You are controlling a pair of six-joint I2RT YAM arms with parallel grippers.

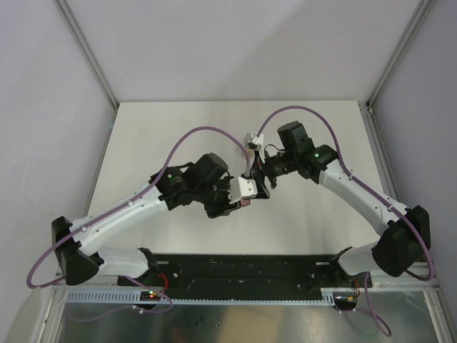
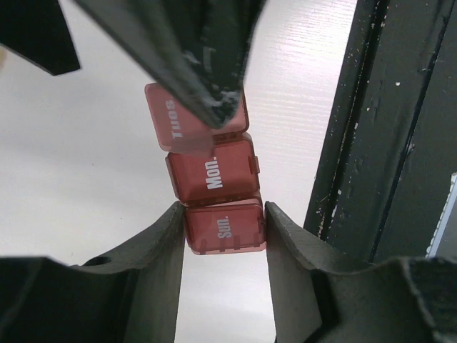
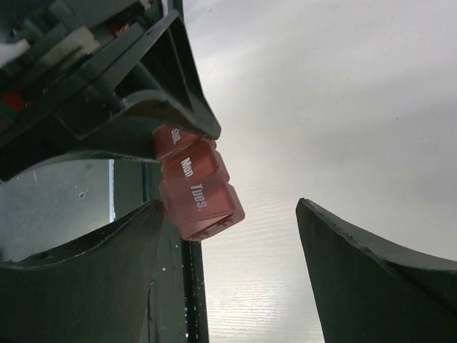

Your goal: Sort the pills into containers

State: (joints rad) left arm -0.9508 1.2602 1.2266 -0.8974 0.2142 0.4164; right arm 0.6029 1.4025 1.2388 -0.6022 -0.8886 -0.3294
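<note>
My left gripper is to set the dark red strip down on the white table (image 1: 233, 199), in front of the small pale object, and I need to let go of it there.
The containers (image 2: 214, 175) are one dark red strip of three square compartments with lids marked Sun., Mon. and Tues. My left gripper (image 2: 223, 229) is shut on the Sun. end, one finger on each side. In the right wrist view the strip (image 3: 196, 189) hangs by the left finger of my right gripper (image 3: 227, 204), which is open, the Tues. end between its jaws. One right finger (image 2: 193, 57) overlaps the Tues. lid in the left wrist view. In the top view both grippers (image 1: 255, 182) meet at mid-table. No pills show.
The white table (image 1: 178, 136) lies under both arms. Purple cables (image 1: 207, 132) arch over them. A small pale object (image 1: 251, 138) sits just behind the grippers. A dark bar (image 2: 378, 143) runs down the right of the left wrist view. Frame posts (image 1: 86, 50) flank the table.
</note>
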